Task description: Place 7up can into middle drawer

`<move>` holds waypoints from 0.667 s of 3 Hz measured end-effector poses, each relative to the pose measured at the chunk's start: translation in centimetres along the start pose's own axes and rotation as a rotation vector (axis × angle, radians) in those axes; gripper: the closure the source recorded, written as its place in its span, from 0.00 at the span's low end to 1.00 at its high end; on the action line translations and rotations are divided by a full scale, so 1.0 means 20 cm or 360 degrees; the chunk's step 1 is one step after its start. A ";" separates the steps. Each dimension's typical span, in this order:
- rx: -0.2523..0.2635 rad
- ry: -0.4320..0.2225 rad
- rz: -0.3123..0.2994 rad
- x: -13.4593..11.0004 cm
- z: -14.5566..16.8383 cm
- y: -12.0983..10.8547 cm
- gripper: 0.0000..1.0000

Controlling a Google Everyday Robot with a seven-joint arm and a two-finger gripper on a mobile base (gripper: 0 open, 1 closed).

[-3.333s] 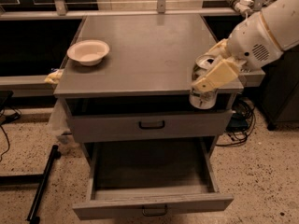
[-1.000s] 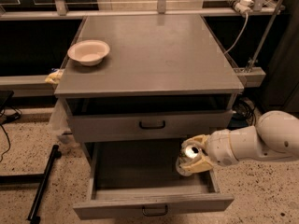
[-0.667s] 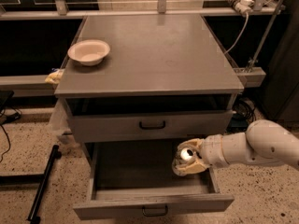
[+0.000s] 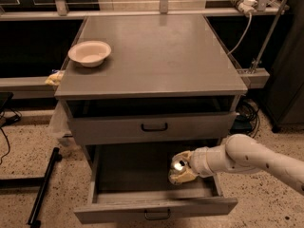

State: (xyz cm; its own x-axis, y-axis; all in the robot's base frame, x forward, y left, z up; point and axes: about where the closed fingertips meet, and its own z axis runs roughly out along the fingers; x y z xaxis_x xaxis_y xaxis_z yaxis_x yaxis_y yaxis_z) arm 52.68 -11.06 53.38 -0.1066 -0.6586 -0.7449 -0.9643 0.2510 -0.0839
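My gripper is to put the 7up can down on the open middle drawer's bottom (image 4: 177,184), in the half nearer my white arm.
The 7up can (image 4: 178,166) is a small silvery can with a shiny top, held inside the open middle drawer (image 4: 156,208). The drawer is pulled out at the bottom of the grey cabinet; its front has a small dark bar handle. My gripper (image 4: 181,169) reaches in from the right on a white arm and is shut on the can, in the right half of the drawer, low over its floor. I cannot tell whether the can touches the floor. The upper drawer (image 4: 153,127) is closed.
A cream bowl (image 4: 90,52) stands by the left edge of the cabinet top (image 4: 156,56). A black pole (image 4: 43,186) lies on the floor at left. Cables and a dark cabinet (image 4: 289,75) stand at right. A rail runs behind the cabinet.
The gripper has brought the can down from beside the cabinet top into the open drawer, then moved it a little left and deeper.
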 end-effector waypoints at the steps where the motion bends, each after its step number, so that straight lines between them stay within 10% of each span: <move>1: 0.0004 0.0012 -0.0027 0.03 0.02 0.00 1.00; 2: 0.0007 0.0008 -0.0066 0.11 0.08 -0.04 1.00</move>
State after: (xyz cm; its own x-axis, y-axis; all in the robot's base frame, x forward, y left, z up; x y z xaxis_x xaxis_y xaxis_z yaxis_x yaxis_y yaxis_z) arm 53.64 -11.62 50.74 -0.0678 -0.6719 -0.7375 -0.9669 0.2264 -0.1173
